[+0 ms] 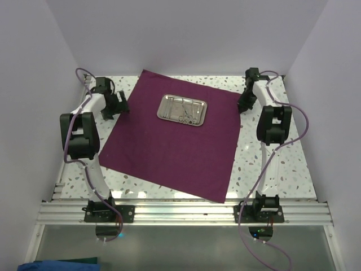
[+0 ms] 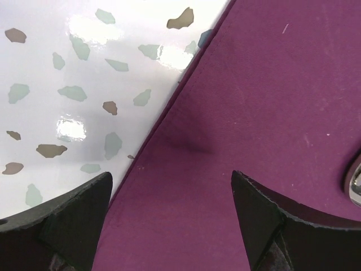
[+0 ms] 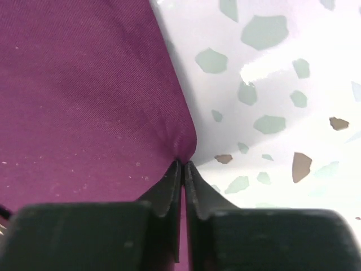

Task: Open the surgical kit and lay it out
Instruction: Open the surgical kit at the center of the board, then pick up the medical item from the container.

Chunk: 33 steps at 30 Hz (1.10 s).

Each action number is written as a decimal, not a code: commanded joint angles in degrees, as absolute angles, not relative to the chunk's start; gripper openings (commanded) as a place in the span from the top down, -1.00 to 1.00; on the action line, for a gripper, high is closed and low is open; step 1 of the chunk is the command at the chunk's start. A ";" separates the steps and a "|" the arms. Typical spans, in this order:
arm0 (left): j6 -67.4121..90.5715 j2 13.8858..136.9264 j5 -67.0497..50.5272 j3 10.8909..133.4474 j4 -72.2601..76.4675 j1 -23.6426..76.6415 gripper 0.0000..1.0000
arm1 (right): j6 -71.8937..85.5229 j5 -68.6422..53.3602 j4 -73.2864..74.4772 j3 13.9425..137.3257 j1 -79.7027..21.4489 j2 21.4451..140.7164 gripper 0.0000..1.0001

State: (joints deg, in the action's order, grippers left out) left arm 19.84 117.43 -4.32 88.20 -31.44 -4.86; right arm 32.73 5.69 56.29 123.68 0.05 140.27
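Observation:
The robot's left gripper should next grab the far end [image 1: 171,101] of a thin silver instrument, at the short side of the steel tray nearest that gripper.
The dark purple cloth wrap [image 1: 175,147] of the surgical kit lies spread flat on the speckled table. A small steel tray [image 1: 181,109] with thin silver instruments [image 1: 185,111] in it sits on the cloth's far half. My right gripper [image 3: 184,162] is shut on the cloth's right edge [image 3: 183,135], which puckers between the fingertips; from above it is at the cloth's far right corner [image 1: 243,104]. My left gripper [image 2: 172,180] is open, low over the cloth's left edge [image 2: 163,130], one finger over the table and the other over the cloth [image 2: 259,113]. It grips nothing.
White walls close in the table on the left, right and back. The speckled tabletop [image 1: 271,169] shows around the cloth. An aluminium rail [image 1: 180,213] with both arm bases runs along the near edge. A shiny tray rim [image 2: 355,183] shows at the right edge of the left wrist view.

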 commanded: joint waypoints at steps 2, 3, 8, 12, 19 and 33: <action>18.89 112.41 -5.18 88.15 -31.38 -5.36 -0.79 | 35.42 3.25 53.08 129.79 -0.18 146.24 1.00; 19.07 112.33 -5.36 88.50 -31.64 -5.27 -0.79 | 35.68 3.25 53.69 131.29 -0.18 147.73 1.00; 19.77 112.67 -5.80 91.84 -33.40 -5.27 -0.79 | 36.38 3.87 55.02 142.19 -0.17 151.78 1.00; 20.48 113.55 -6.41 94.91 -34.45 -5.19 -0.79 | 37.26 1.67 50.46 143.00 -0.17 152.31 1.00; 21.18 114.87 -6.25 101.85 -34.98 -2.38 -0.78 | 33.93 2.54 48.43 134.05 -0.09 144.94 -0.86; 22.07 116.97 -2.02 105.10 -27.06 10.89 -0.99 | 32.79 3.61 39.99 88.26 -2.46 103.38 -0.87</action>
State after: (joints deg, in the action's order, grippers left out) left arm 22.90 116.05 0.01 100.05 -30.09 10.15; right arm 33.39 3.81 44.34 93.27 -0.80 111.28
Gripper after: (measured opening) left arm 0.991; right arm 0.934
